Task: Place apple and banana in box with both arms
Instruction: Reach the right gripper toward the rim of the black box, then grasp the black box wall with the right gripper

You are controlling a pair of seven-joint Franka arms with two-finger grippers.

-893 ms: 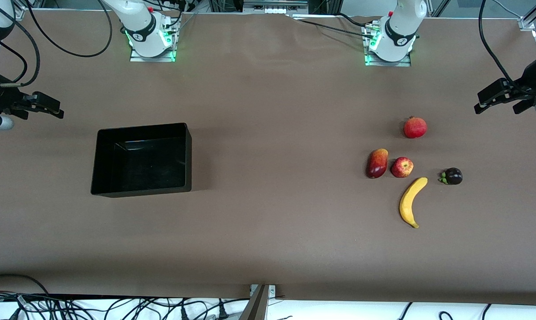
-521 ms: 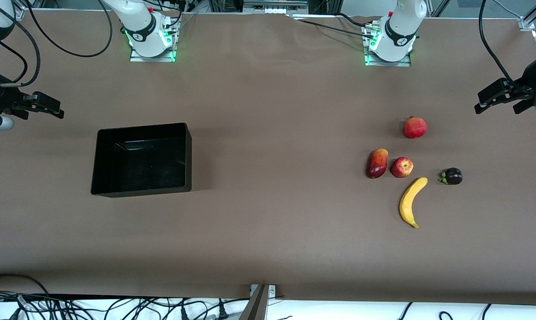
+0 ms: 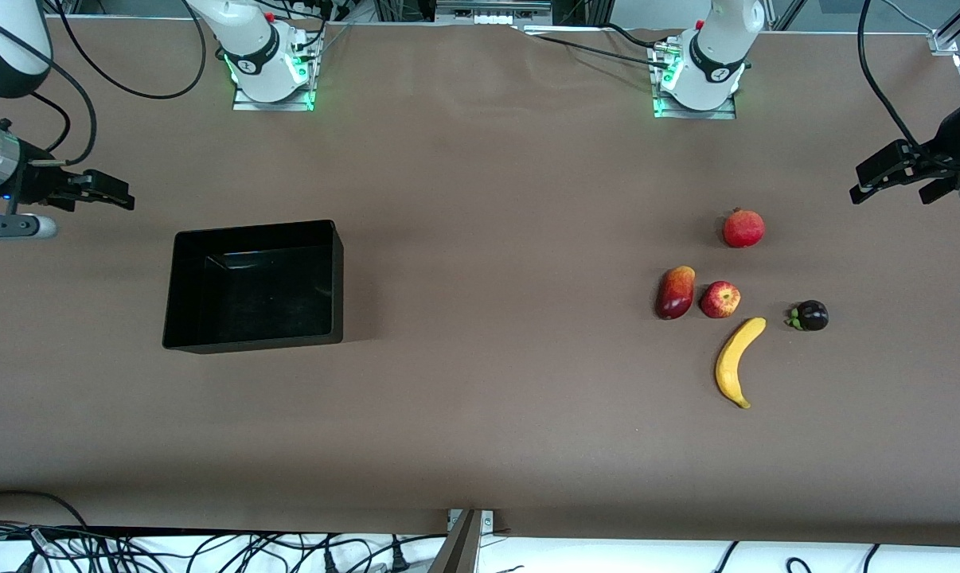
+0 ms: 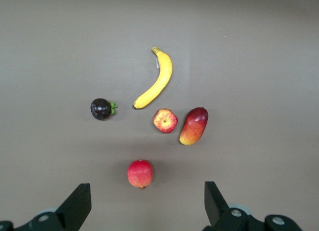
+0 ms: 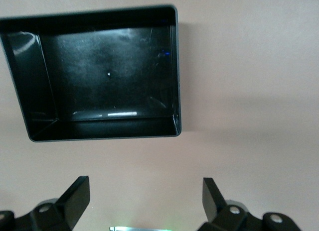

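Note:
My right gripper will next close on the black box's short side [image 3: 172, 258] [image 5: 179, 109] at the right arm's end, near that side's corner farther from the front camera.
The apple [image 3: 720, 299] lies on the brown table toward the left arm's end, touching nothing. The yellow banana [image 3: 737, 360] lies just nearer to the front camera. Both show in the left wrist view, the apple [image 4: 165, 120] and the banana [image 4: 157, 81]. The black box [image 3: 265, 294] stands empty toward the right arm's end and also shows in the right wrist view [image 5: 99, 66]. My left gripper [image 3: 856, 183] is open and empty, up over the table's edge at the left arm's end [image 4: 146, 205]. My right gripper [image 3: 126, 199] is open and empty over the table beside the box [image 5: 144, 198].
A larger red round fruit [image 3: 743, 228], a dark-red-and-orange oval fruit [image 3: 676, 292] beside the apple and a dark purple fruit [image 3: 809, 315] lie round the apple and banana. Cables hang along the table's edges.
My right gripper has moved a little toward the box and the middle of the table. The left arm and all the fruits have not moved.

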